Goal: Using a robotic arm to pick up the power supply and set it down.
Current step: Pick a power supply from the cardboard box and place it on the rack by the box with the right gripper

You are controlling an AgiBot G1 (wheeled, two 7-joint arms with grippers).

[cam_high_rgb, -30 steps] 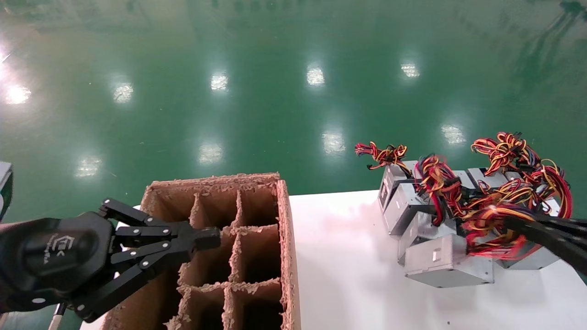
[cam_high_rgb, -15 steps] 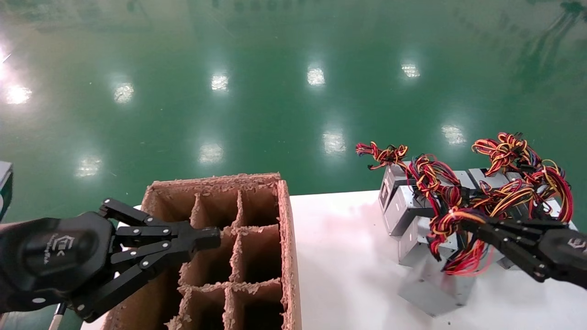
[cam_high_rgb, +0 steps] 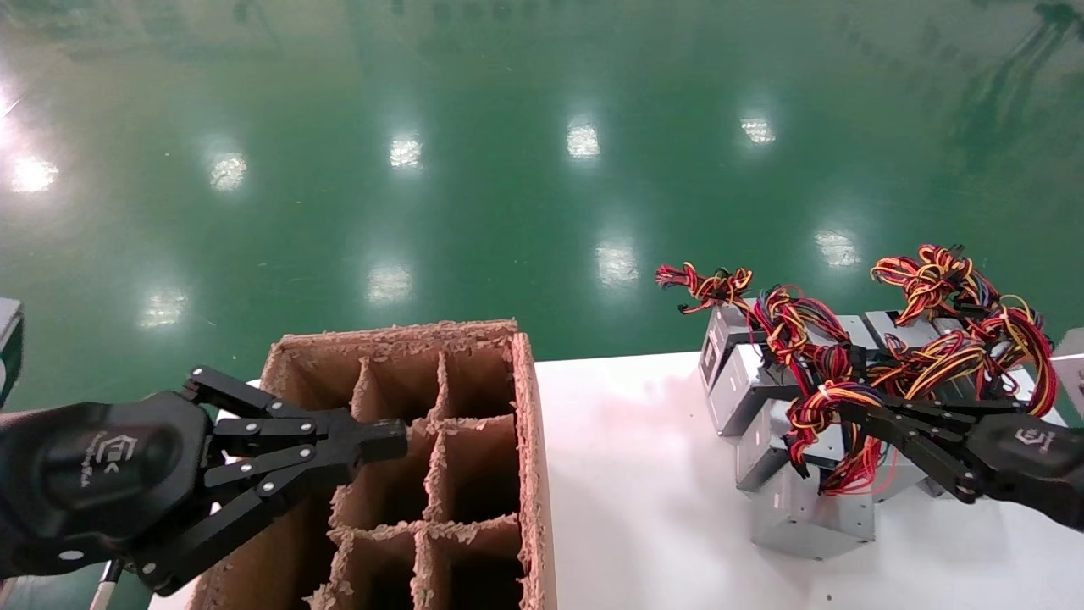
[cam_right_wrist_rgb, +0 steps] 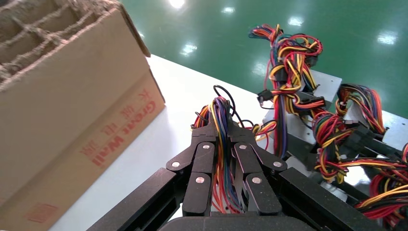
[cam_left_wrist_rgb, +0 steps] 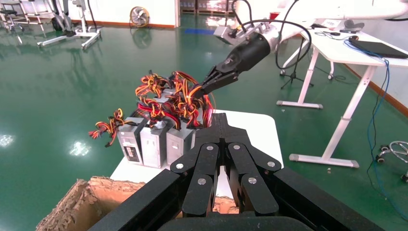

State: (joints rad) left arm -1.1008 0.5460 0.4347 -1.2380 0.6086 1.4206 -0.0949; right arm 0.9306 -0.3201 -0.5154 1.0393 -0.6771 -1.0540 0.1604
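Observation:
My right gripper is going to set the grey power supply down on the white table [cam_high_rgb: 800, 508] against the packed power supplies.
My right gripper [cam_high_rgb: 847, 413] is shut on the red, yellow and black wire bundle [cam_high_rgb: 815, 405] of a grey power supply [cam_high_rgb: 811, 517]. That box hangs below the fingers over the white table [cam_high_rgb: 644, 474]; whether its lower edge touches the table I cannot tell. In the right wrist view the wires [cam_right_wrist_rgb: 219, 111] run between the shut fingertips of the right gripper [cam_right_wrist_rgb: 220, 129]. My left gripper [cam_high_rgb: 391, 440] is shut and empty, parked over the cardboard divider box [cam_high_rgb: 527, 424]. The left wrist view shows the left gripper [cam_left_wrist_rgb: 219, 121] shut, with the right arm [cam_left_wrist_rgb: 243, 54] beyond.
Several more grey power supplies [cam_high_rgb: 745, 373] with tangled wires [cam_high_rgb: 948, 288] stand packed behind the held one at the table's right. The brown box [cam_right_wrist_rgb: 72, 96] has open compartments. Green floor [cam_high_rgb: 508, 169] lies past the table's far edge.
My right gripper has pulled the wire bundle down and toward the left. The front power supply has shifted and turned a little under the fingers. The left arm has not moved.

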